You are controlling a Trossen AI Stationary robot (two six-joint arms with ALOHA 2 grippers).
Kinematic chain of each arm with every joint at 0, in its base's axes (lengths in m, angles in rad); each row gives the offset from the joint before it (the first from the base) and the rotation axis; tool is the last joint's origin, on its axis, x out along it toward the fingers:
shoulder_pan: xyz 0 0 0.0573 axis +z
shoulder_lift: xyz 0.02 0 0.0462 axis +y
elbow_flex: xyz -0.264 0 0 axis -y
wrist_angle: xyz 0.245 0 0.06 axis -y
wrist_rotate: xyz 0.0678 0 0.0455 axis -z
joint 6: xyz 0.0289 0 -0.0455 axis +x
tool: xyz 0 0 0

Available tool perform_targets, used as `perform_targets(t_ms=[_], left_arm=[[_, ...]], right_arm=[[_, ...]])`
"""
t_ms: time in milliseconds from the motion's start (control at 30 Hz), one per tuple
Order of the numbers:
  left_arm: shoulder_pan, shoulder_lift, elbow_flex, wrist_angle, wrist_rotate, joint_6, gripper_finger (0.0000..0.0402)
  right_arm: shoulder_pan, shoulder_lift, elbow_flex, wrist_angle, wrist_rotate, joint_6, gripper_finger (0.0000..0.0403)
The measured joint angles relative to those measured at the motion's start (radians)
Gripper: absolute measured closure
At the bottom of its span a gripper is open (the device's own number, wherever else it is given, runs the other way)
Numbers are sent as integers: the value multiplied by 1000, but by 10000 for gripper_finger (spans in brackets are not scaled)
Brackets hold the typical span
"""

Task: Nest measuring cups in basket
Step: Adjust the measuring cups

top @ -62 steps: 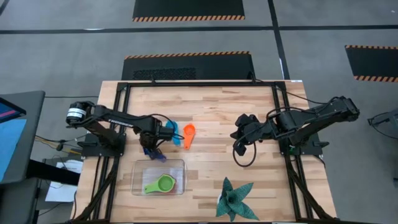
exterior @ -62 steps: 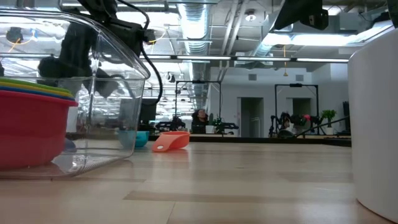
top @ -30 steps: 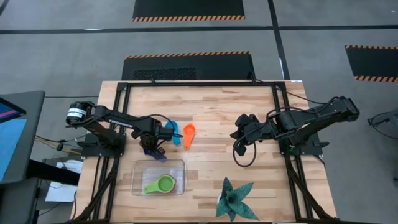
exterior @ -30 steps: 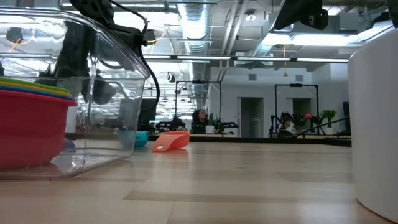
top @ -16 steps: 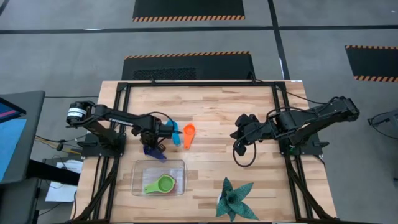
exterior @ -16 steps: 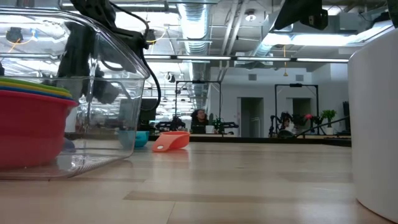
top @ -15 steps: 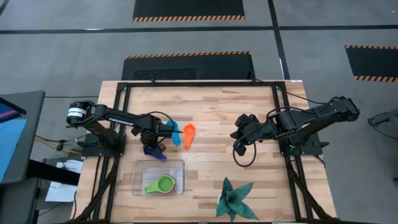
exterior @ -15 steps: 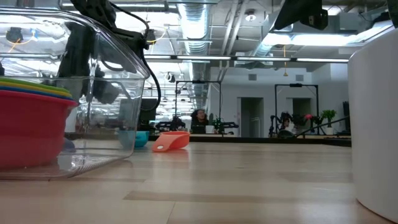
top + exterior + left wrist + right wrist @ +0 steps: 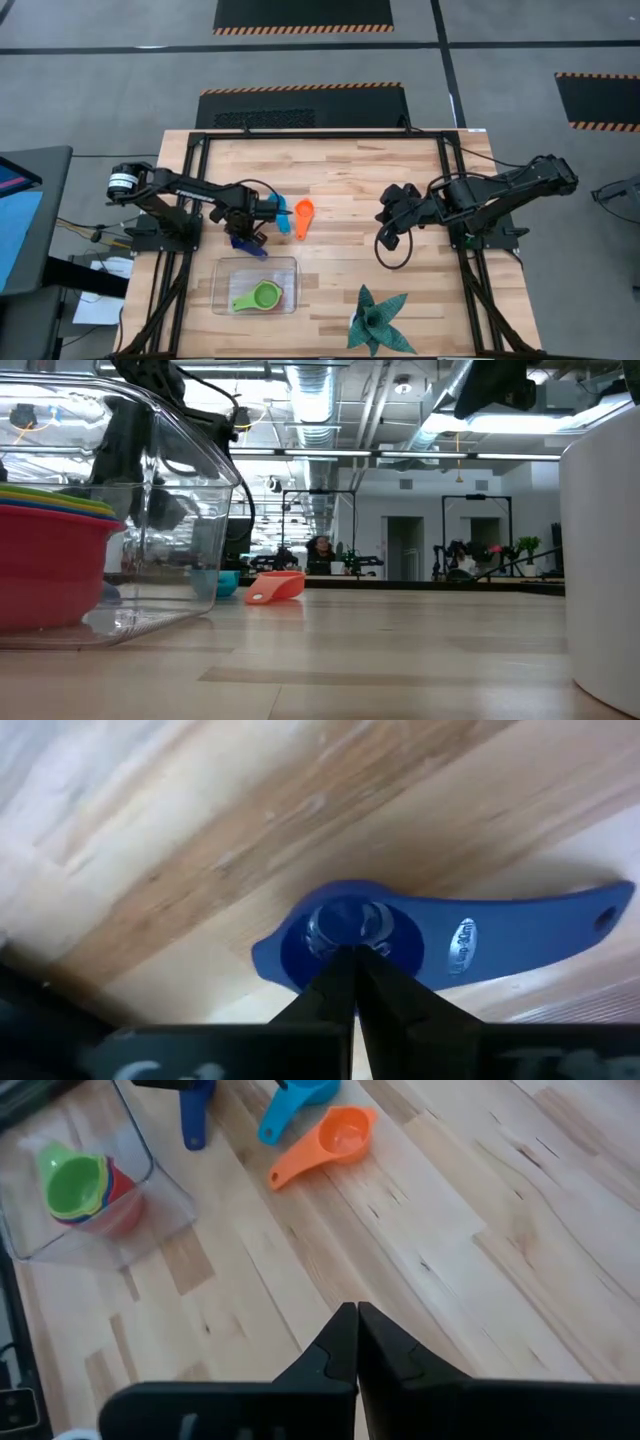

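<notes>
The robot's left gripper will turn the dark blue cup with its shut fingers on the wood (image 9: 239, 231) beside the light blue cup.
The dark blue measuring cup (image 9: 480, 935) lies flat on the wood, bowl up, just beyond the far edge of the basket (image 9: 222, 272). My left gripper (image 9: 354, 956) is shut and points down with its tips at the cup's bowl (image 9: 345, 920). Green, yellow and red cups (image 9: 85, 1185) sit nested in the clear basket (image 9: 150, 1150). The light blue cup (image 9: 282, 216) and the orange cup (image 9: 303, 217) lie side by side on the table. My right gripper (image 9: 356, 1325) is shut and hovers over bare wood right of centre (image 9: 387, 218). My left gripper stands with its shut fingertips (image 9: 340, 965) at the near rim of the dark blue cup's bowl, coming from above. I cannot tell whether they touch it. The cup lies flat on the table.
A spiky dark green plant (image 9: 378, 320) stands near the table's near edge, right of the basket; its white pot (image 9: 600, 560) fills the right of the low view. Open wood lies between the orange cup and my right gripper.
My right gripper has shifted slightly toward the table's right edge. My left gripper has stayed low over the dark blue cup, which has not moved.
</notes>
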Motion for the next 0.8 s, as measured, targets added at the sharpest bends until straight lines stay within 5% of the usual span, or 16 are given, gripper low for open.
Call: perform_targets(t_ms=[800], left_arm=[[154,0,-58,205,-105,20,401]], right_arm=[[0,0,0,1,0,-24,384]])
